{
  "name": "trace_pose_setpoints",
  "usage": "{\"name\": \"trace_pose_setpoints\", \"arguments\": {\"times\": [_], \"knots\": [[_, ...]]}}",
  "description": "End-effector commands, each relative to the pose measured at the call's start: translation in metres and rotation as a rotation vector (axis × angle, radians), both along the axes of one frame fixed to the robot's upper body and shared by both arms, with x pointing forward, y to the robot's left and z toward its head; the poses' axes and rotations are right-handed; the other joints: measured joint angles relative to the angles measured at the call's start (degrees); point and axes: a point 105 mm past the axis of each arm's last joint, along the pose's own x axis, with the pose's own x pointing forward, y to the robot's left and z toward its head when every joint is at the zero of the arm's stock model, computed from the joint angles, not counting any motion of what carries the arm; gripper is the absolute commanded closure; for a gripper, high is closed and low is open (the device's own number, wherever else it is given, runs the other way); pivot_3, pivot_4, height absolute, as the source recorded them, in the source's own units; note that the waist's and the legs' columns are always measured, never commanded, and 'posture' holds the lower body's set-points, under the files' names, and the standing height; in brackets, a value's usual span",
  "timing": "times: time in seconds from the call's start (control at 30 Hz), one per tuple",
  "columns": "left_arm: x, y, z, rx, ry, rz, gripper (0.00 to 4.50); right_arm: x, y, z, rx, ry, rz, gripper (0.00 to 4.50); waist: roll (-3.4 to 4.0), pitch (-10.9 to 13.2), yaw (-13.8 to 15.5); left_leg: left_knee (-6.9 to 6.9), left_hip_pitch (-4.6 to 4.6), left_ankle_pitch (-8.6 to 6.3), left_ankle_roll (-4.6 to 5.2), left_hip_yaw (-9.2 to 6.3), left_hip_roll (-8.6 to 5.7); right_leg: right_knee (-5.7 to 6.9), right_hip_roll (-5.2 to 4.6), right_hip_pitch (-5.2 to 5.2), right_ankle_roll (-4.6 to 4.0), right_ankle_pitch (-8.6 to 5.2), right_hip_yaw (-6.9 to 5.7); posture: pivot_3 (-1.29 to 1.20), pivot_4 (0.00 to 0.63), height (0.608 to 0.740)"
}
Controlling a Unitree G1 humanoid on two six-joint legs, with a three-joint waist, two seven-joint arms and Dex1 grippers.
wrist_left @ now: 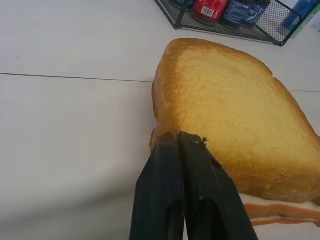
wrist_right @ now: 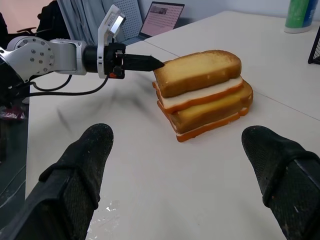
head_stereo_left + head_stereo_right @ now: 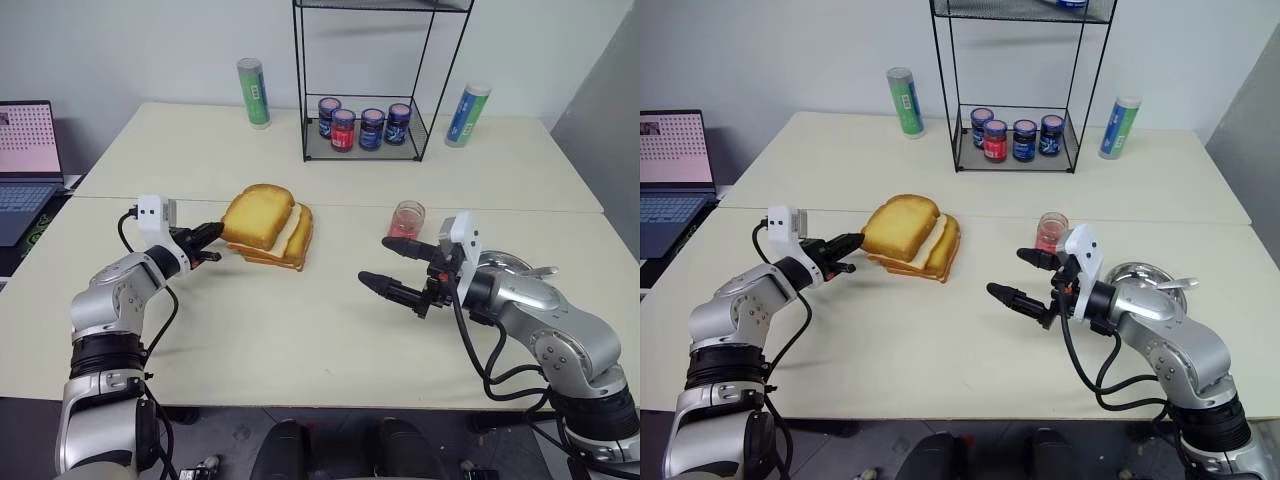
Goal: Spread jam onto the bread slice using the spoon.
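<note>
My left gripper needs to let go of the bread slice flat on the bare table (image 3: 387, 297), just in front of the jam jar.
The bread slice (image 3: 258, 215), thick and golden with a brown crust, lies on top of a stack of paler slices (image 3: 292, 250) at mid-table. My left gripper (image 1: 178, 136) is shut, its tips pinching the crust at the slice's near left corner. My right gripper (image 3: 374, 260) hovers open and empty to the right of the stack, pointing towards it. The jam (image 3: 408, 218) shows pink-red in a small clear jar just behind the right gripper. The spoon (image 3: 1170, 284) rests in a round steel dish (image 3: 1137, 270) by my right forearm.
A black wire rack (image 3: 365, 125) holding several dark lidded jars stands at the back. A green tube (image 3: 254, 92) is left of it and a blue-green tube (image 3: 466, 115) right of it. A laptop (image 3: 28, 150) sits at the far left.
</note>
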Motion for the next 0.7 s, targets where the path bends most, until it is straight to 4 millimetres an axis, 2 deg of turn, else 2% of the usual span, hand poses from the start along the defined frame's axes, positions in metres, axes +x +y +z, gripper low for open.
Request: {"name": "trace_pose_setpoints", "arguments": {"times": [0.03,0.1,0.2,0.33,0.47,0.57,0.7], "knots": [[0.001,-0.006,0.021,0.003,-0.074,-0.029,4.48,0.0,-0.003,0.008,0.018,-0.044,-0.008,0.0,0.0,0.0,0.0,0.0,0.0,0.0,0.0,0.0,0.0,0.0,0.0,0.0,0.0,0.0,0.0,0.0,0.15,0.74],[0.002,-0.008,0.026,0.001,-0.083,-0.035,4.48,0.001,-0.004,0.008,0.019,-0.045,-0.012,0.0,0.0,0.0,0.0,0.0,0.0,0.0,0.0,0.0,0.0,0.0,0.0,0.0,0.0,0.0,0.0,0.0,0.15,0.74],[0.0,-0.013,0.044,-0.017,-0.126,-0.07,4.48,0.001,-0.004,0.008,0.02,-0.047,-0.016,0.0,-0.02,0.0,0.0,0.0,0.0,0.0,0.0,0.0,0.0,0.0,0.0,0.0,0.0,0.0,0.0,0.0,0.15,0.74],[-0.013,-0.038,0.096,-0.115,-0.21,-0.231,4.48,-0.002,-0.008,0.008,0.014,-0.04,-0.011,0.0,-0.23,0.1,0.2,0.04,-0.1,0.0,0.0,-0.1,0.01,-0.01,0.0,-0.02,0.0,0.0,-0.08,0.0,0.15,0.74],[-0.04,-0.075,0.121,-0.133,-0.207,-0.466,4.48,-0.009,-0.016,0.009,-0.005,-0.016,0.01,0.0,-0.21,0.1,0.1,0.08,-0.22,0.0,0.0,-0.12,-0.01,-0.06,-0.02,-0.06,0.0,0.0,-0.09,0.0,0.15,0.74],[-0.061,-0.1,0.124,-0.108,-0.179,-0.603,4.48,-0.013,-0.024,0.012,-0.018,-0.002,0.012,0.0,-0.22,0.1,0.1,0.07,-0.21,0.0,0.0,-0.13,-0.01,-0.07,-0.01,-0.06,0.0,0.0,-0.09,0.0,0.15,0.74],[-0.075,-0.109,0.122,-0.076,-0.15,-0.665,4.48,-0.017,-0.033,0.015,-0.029,0.01,-0.008,0.0,-0.2,0.1,0.0,0.06,-0.17,0.0,0.0,-0.14,0.01,-0.02,0.02,-0.06,0.01,-0.01,-0.08,0.0,0.15,0.74]]}}
